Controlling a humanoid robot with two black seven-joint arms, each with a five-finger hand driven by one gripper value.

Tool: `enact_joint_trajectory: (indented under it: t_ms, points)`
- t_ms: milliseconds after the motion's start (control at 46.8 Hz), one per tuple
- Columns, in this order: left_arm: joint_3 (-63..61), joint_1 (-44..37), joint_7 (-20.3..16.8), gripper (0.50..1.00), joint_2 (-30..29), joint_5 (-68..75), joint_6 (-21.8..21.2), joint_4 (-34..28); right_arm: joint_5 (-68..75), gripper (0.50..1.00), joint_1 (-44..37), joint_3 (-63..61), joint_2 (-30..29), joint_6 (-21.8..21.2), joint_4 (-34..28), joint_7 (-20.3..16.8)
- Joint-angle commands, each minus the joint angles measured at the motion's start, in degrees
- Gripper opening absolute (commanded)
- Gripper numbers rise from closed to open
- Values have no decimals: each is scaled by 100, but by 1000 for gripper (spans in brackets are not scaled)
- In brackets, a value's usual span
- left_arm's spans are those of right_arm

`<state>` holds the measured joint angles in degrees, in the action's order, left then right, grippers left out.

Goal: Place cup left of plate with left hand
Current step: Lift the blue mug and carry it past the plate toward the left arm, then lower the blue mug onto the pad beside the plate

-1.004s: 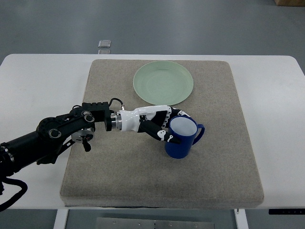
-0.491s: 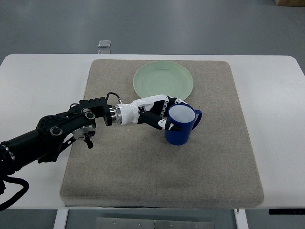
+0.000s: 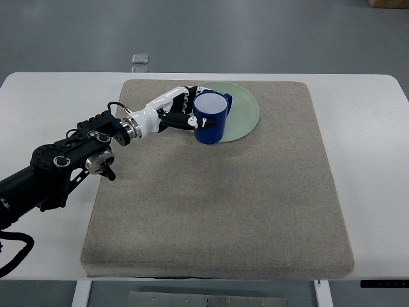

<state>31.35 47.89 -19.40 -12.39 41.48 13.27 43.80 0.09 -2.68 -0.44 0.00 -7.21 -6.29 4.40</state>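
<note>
Next, I set the dark blue cup down with my left gripper on the mat's far corner (image 3: 144, 123) next to the small clear object.
A dark blue cup (image 3: 211, 119) with a white inside is held upright in my left hand (image 3: 189, 110), whose white and black fingers wrap its left side. The cup's handle points to the right. The cup now overlaps the left part of the pale green plate (image 3: 243, 112) at the back of the mat; I cannot tell if it touches the plate or hangs above it. My left arm (image 3: 70, 160) reaches in from the left edge across the table. The right arm is out of view.
A grey-brown mat (image 3: 217, 211) covers most of the white table (image 3: 370, 141). A small clear object (image 3: 140, 59) lies at the table's far edge, behind the mat's left corner.
My left hand has carried the cup from the middle of the mat up and to the left, over the plate's left part. The arm has swung back with it.
</note>
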Motion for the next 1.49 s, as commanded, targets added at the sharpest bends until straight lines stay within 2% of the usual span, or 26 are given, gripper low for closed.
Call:
enact_joint_trajectory:
  t_ms: [0,214,470,662,940,1068,1345,1367,1431,1473]
  points:
    - [160,-26,-37,500,-44,-8,-184,-55,0,934,-5,0,0,0,5,0]
    - [450,-104,-195,500,-387,-131,-369,-222,0,934,4,0,0,0,-3,0]
    - [380,-377,-872,500,-660,-123,-360,-512,0,934,4,0,0,0,-3,0]
    - [354,-465,-1039,500,-686,-114,-351,-557,0,934,-5,0,0,0,5,0]
    - [354,-799,-1083,500,-695,-114,-360,-557,0,934,4,0,0,0,-3,0]
    - [354,-896,-1241,500,-704,-114,-360,-600,0,934,4,0,0,0,-3,0]
    - [363,-887,-1241,500,-686,-131,-465,-644,0,934,4,0,0,0,-3,0]
    - [371,-887,-1241,522,-686,-131,-492,-644,0,934,-5,0,0,0,5,0]
    - [371,-887,-1241,636,-695,-131,-597,-636,0,934,4,0,0,0,-3,0]
    - [389,-896,-1241,683,-695,-131,-624,-636,0,934,4,0,0,0,-3,0]
